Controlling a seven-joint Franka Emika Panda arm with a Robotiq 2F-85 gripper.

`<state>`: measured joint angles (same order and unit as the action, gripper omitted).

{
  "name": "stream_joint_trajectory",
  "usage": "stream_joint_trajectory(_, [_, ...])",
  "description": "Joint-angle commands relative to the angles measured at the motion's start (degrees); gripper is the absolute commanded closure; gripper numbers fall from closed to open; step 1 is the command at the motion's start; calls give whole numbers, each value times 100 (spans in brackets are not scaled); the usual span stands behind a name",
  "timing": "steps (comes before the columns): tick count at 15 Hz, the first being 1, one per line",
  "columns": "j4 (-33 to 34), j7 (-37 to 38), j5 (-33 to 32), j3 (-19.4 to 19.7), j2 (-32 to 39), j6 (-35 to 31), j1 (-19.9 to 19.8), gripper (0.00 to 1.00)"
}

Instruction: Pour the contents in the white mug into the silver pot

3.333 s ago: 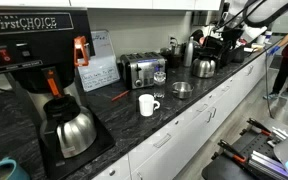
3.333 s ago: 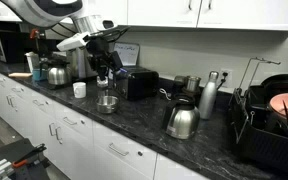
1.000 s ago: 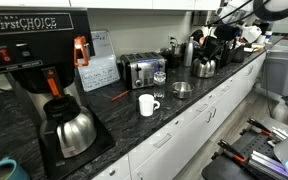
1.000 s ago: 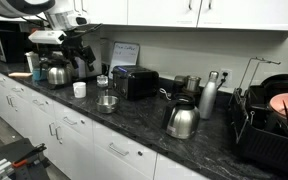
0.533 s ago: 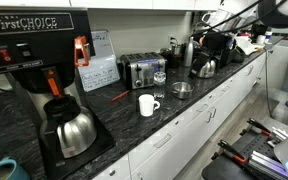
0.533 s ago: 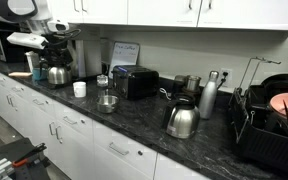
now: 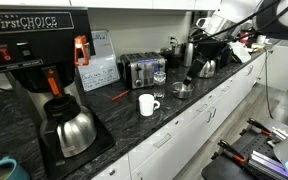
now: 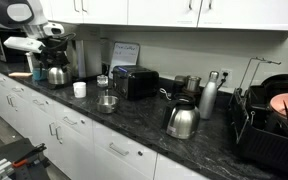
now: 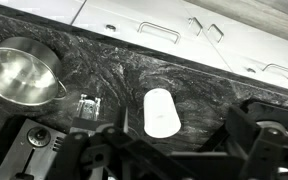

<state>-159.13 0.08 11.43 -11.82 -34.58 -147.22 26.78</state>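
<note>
The white mug's handle (image 7: pixel 156 104) (image 9: pixel 161 108), on the mug's side toward the cabinet fronts, is the next thing my gripper needs to go to and close on.
The white mug (image 7: pixel 147 104) stands upright on the dark counter, also seen in an exterior view (image 8: pixel 80 89). In the wrist view (image 9: pixel 159 112) I look down on it from above. The silver pot (image 7: pixel 182 89) sits on the counter a short way from the mug, also in an exterior view (image 8: pixel 107 102). It is at the left of the wrist view (image 9: pixel 19 72). My gripper (image 7: pixel 196 45) hangs high above the counter, also in an exterior view (image 8: pixel 56 42). Its fingers (image 9: pixel 174 150) are spread wide apart, empty, with the mug far below them.
A clear glass (image 9: pixel 86 108) stands between mug and pot, near a toaster (image 7: pixel 139 70). A coffee maker with a steel carafe (image 7: pixel 69 130), a steel kettle (image 8: pixel 181 120), a steel thermos (image 8: pixel 208 97) and a dish rack (image 8: pixel 274 120) line the counter. White cabinet fronts (image 9: pixel 174 35) mark the counter's edge.
The arm has swung along the counter with the gripper high. It was above the pot and glass. It is now about level with the mug along the counter, nearer the coffee maker. Mug and pot have not moved.
</note>
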Motion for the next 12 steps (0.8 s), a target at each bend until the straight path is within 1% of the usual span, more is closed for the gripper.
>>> stream_joint_trajectory(1, [10, -18, 26, -27, -6, 21, -27, 0])
stream_joint_trajectory(3, [9, -18, 26, -27, -5, 21, -27, 0])
stream_joint_trajectory(6, [8, 141, 167, -155, 379, -358, 62, 0])
stream_joint_trajectory(9, [15, 420, 306, -387, 935, -915, 165, 0])
stream_joint_trajectory(12, [118, 742, 149, -667, 1568, -1527, 85, 0])
